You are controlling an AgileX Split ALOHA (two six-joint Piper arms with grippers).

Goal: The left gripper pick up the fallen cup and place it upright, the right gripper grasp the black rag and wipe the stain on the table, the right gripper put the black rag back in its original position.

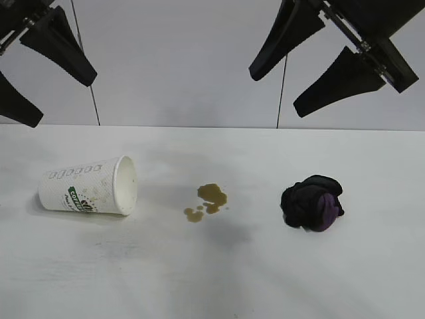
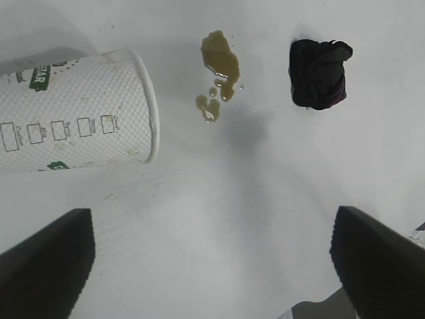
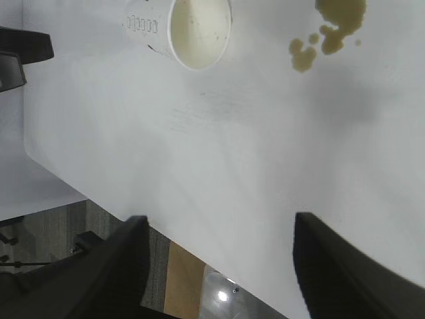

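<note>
The fingers of my left gripper should next go down to the fallen white paper cup and close around the cup's sides [image 1: 99, 189] [image 2: 109, 68] near its rim.
The white paper cup [image 1: 87, 186] with a green logo lies on its side at the left of the table [image 1: 212, 272], its mouth toward the middle. It also shows in the left wrist view [image 2: 73, 109] and the right wrist view [image 3: 189, 26]. The brown stain [image 1: 207, 201] is a small puddle with droplets mid-table, also seen in both wrist views [image 2: 219, 70] [image 3: 332, 26]. The black rag [image 1: 312, 202] with a purple patch sits to the right, also in the left wrist view [image 2: 319, 73]. My left gripper [image 1: 63, 93] hangs open high above the cup. My right gripper [image 1: 273, 93] hangs open high above the rag.
The table's edge [image 3: 99, 199] shows in the right wrist view, with floor beyond it. A grey panelled wall [image 1: 186, 66] stands behind the table.
</note>
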